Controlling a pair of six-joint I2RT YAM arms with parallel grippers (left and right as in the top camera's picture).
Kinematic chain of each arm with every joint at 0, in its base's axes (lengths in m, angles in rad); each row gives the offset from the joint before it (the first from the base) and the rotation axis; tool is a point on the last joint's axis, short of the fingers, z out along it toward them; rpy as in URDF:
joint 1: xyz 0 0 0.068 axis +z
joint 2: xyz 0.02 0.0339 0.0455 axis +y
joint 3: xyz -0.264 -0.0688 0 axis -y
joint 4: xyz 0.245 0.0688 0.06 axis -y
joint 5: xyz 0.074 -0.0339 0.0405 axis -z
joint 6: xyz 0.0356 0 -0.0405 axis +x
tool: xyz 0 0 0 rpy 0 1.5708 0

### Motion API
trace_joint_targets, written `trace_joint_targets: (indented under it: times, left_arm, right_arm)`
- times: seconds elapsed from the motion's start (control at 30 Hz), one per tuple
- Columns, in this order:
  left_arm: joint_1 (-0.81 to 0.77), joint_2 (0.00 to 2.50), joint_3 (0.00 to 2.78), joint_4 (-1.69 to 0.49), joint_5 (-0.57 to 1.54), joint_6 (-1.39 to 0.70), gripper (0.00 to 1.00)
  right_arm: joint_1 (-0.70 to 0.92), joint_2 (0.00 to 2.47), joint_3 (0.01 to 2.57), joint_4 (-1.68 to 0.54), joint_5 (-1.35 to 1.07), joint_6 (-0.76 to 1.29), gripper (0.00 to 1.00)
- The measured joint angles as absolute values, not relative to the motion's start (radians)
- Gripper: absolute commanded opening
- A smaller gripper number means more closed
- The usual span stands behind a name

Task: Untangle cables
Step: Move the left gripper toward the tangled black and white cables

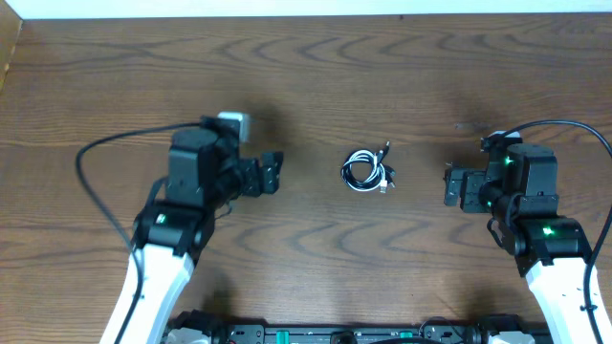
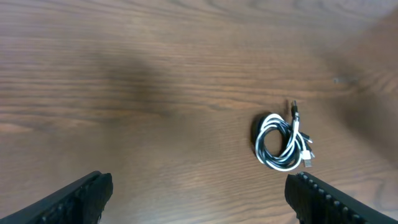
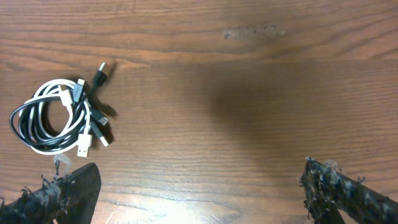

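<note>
The cable bundle's looped side [image 1: 347, 177] [image 2: 261, 154] lies opposite the plug ends. I move my left gripper there next and close it on that side.
The cables [image 1: 366, 172], one white and one black, lie coiled together in one small bundle at the middle of the wooden table. The bundle also shows in the left wrist view [image 2: 281, 141] and in the right wrist view [image 3: 59, 118], with plug ends sticking out. My left gripper [image 1: 272, 175] is open and empty, to the left of the bundle. In the left wrist view its fingers [image 2: 199, 193] are spread wide. My right gripper [image 1: 449, 186] is open and empty, to the right of the bundle. Its fingers [image 3: 199, 190] are spread wide over bare wood.
The wooden table [image 1: 306, 76] runs to a pale wall edge at the back. Thick black wires [image 1: 96, 162] loop from the left arm, and another [image 1: 574, 129] from the right arm.
</note>
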State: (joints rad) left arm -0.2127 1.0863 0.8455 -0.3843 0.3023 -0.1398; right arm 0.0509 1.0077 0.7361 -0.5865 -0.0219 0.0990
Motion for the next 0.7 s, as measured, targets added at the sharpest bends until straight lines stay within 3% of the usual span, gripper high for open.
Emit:
trace_joint_targets:
  times: [0.23,0.7]
  left_arm:
    - [-0.297,1.300,0.979,-0.320,0.312,-0.122,0.91]
    - [-0.494,1.663,0.983,-0.114,0.313,-0.100,0.90]
  right_arm:
    - [0.051,1.008,0.736,-0.587,-0.031,0.099,0.99]
    - [0.051,1.008,0.736,-0.587,-0.031,0.099,0.99]
